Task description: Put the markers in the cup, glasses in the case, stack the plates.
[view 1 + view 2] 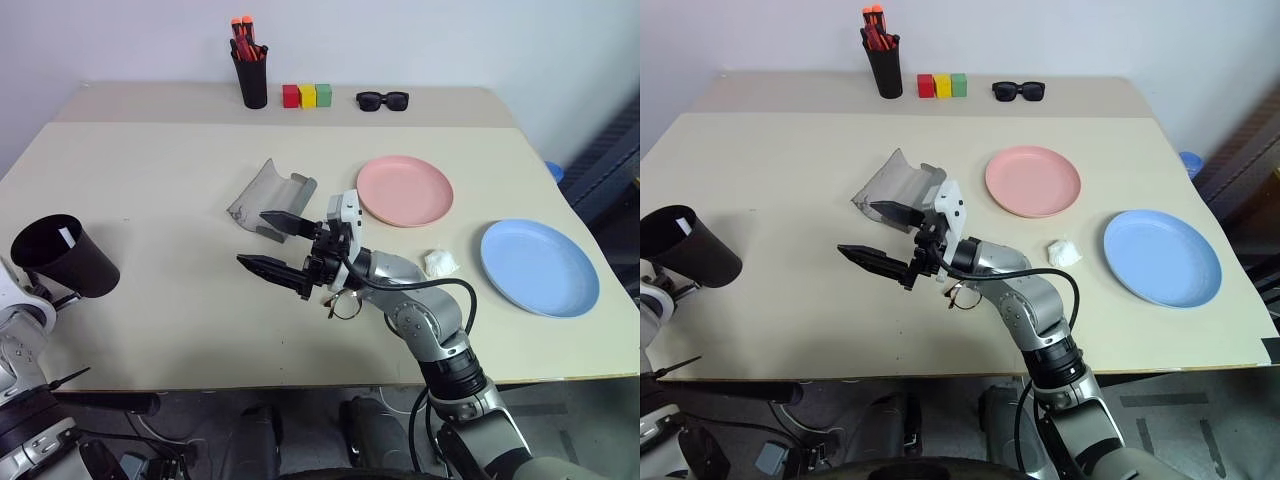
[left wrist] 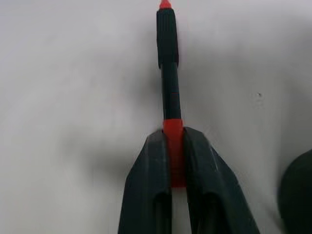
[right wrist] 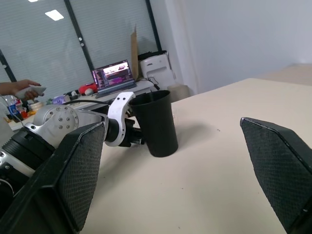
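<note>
I will release the red marker from my left gripper on the bare table [image 1: 194, 259] between the black cup and the grey case.
My left gripper [image 2: 173, 139] is shut on the red marker [image 2: 168, 73], whose black end points away over the pale table top. The black cup [image 1: 62, 256] stands at the table's left edge, beside my left wrist [image 3: 119, 119], with a white marker end [image 1: 66, 236] showing inside it. My right gripper [image 1: 272, 243] hovers open and empty over the table's middle. The wire-rimmed glasses [image 1: 343, 304] lie under my right forearm. Just beyond that gripper, the grey case [image 1: 270, 195] lies open. The pink plate [image 1: 404, 190] and the blue plate [image 1: 538, 266] sit apart on the right.
A black pen holder [image 1: 250, 72] with orange-capped pens, three coloured blocks [image 1: 306, 95] and black sunglasses [image 1: 382, 99] line the far edge. A crumpled white scrap [image 1: 440, 263] lies between the plates. A person's hand [image 3: 19, 87] shows far off in the room.
</note>
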Robot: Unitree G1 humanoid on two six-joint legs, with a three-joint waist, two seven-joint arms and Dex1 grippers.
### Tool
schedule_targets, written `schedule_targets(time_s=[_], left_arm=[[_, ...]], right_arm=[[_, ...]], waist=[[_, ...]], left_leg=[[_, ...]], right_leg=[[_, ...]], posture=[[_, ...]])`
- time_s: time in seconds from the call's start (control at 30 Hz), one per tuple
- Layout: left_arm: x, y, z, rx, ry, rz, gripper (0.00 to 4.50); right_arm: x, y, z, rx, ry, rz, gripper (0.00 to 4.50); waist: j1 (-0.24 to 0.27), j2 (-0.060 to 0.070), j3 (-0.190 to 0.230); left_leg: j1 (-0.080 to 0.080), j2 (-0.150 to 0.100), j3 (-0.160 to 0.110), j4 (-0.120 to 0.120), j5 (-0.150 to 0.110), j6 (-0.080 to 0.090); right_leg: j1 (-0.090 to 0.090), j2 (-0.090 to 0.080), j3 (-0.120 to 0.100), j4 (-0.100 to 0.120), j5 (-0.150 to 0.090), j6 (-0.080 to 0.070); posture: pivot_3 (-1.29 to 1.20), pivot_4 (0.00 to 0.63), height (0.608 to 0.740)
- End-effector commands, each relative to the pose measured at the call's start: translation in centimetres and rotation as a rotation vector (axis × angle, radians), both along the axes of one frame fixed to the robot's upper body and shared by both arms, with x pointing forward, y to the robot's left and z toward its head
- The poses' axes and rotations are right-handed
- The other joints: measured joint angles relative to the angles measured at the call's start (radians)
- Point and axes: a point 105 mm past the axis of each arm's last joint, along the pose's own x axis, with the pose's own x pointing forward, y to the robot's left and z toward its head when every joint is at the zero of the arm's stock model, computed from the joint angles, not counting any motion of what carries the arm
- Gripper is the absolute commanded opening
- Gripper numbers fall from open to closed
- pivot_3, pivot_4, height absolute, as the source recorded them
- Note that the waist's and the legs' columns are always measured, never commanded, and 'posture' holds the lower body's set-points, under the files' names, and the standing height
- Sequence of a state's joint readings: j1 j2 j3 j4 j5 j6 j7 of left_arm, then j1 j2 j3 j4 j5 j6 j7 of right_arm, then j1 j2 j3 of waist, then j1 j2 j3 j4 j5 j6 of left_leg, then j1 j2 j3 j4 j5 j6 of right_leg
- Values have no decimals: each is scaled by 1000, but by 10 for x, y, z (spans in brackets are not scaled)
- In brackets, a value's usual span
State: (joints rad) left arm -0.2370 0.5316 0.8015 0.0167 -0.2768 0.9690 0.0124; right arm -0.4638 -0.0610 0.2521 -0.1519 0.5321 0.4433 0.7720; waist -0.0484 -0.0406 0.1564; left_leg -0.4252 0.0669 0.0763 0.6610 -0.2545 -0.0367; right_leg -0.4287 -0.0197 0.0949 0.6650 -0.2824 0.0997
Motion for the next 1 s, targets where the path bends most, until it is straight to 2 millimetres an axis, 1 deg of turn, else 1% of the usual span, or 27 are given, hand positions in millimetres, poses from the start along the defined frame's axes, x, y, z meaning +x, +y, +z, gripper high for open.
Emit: schedule_targets(time_s=[0.03, 0.17, 0.27, 0.33, 0.4, 0.47, 0.53, 0.6, 0.67, 0.7, 0.77, 0.83, 0.9, 0.97, 1.0], left_arm=[[-11, 5, -9, -8, 32, 46, 27], [-16, 10, -5, 22, 19, 88, 27], [-22, 18, 10, 103, -22, 138, 27], [-26, 25, 32, 187, -110, 181, 27], [-31, 27, 64, 263, -271, 226, 27], [-38, 27, 96, 335, -431, 255, 27], [-41, 22, 121, 399, -541, 238, 27], [-37, 9, 152, 458, -651, 165, 27], [-28, -11, 181, 498, -734, 57, 27], [-20, -27, 195, 505, -770, -35, 27], [-3, -63, 215, 519, -786, -238, 27], [8, -88, 219, 519, -751, -373, 27], [20, -125, 218, 542, -679, -558, 27], [32, -161, 200, 493, -580, -715, 27], [37, -173, 189, 457, -532, -752, 27]], right_arm=[[-5, -1, 12, 30, -48, 6, 4500], [-6, -1, 11, 29, -47, 8, 4500], [-6, -2, 11, 29, -46, 6, 4500], [-6, -2, 11, 29, -45, 4, 4500], [-6, -2, 11, 28, -45, 2, 4500], [-5, -3, 11, 28, -44, 0, 4500], [-5, -3, 11, 28, -44, 0, 4500], [-5, -3, 11, 26, -44, 4, 4500], [-4, -4, 11, 22, -48, 6, 4500], [-3, -4, 11, 18, -54, 3, 4500], [-1, -7, 12, 13, -65, -8, 4500], [2, -10, 13, 11, -71, -16, 4500], [8, -19, 17, 0, -89, -38, 4500], [16, -34, 22, -26, -114, -69, 4500], [19, -41, 24, -41, -126, -83, 4500]], waist=[[-1, 0, 0], [-4, 0, 0], [-10, 0, 0], [-13, 0, 0], [-12, -3, 0], [-11, -4, -1], [-9, -4, -1], [-3, -4, -1], [3, -5, -1], [6, -5, -1], [7, -5, -1], [6, -4, -1], [2, -2, 0], [3, -1, 1], [3, -1, 1]], left_leg=[[0, 0, 0, 0, 0, 0], [0, 0, 0, 0, 0, 0], [0, 0, 0, 0, 0, 0], [0, 0, 0, 0, 0, 0], [-1, 1, -1, 0, 0, 0], [-1, 1, -1, 0, 0, 0], [-1, 1, -1, -1, 0, 0], [0, 0, 0, -1, 0, 0], [-1, 0, 0, 0, 0, 0], [-1, 0, 0, 0, 0, 0], [-1, 0, 0, 0, 0, 0], [-1, 0, 0, 0, 0, 0], [0, 0, 0, 0, 0, 0], [0, -1, 1, -1, 0, 0], [0, -1, 1, -1, 0, 0]], right_leg=[[0, 0, 0, 0, 0, 0], [0, 0, 0, 0, 0, 0], [0, 0, 0, 0, 0, 0], [0, 0, 0, 0, 0, 0], [0, -1, 0, 0, 0, 0], [0, -2, -1, 0, 0, 0], [0, -6, -5, 0, 0, 0], [0, -10, -10, -1, 0, -1], [0, -12, -14, -1, -1, -3], [0, -12, -15, -1, -1, -3], [1, -12, -16, -1, -1, -3], [1, -12, -16, -2, -1, -3], [1, -12, -16, -2, -1, -3], [1, -10, -16, -2, -1, -3], [1, -10, -17, -2, 0, -1]], posture=[[0, 150, 722], [0, 150, 722], [0, 150, 722], [0, 150, 722], [0, 150, 722], [0, 150, 722], [0, 150, 722], [0, 150, 722], [0, 150, 722], [0, 150, 722], [0, 150, 722], [0, 150, 722], [0, 150, 722], [0, 150, 722], [0, 150, 722]])
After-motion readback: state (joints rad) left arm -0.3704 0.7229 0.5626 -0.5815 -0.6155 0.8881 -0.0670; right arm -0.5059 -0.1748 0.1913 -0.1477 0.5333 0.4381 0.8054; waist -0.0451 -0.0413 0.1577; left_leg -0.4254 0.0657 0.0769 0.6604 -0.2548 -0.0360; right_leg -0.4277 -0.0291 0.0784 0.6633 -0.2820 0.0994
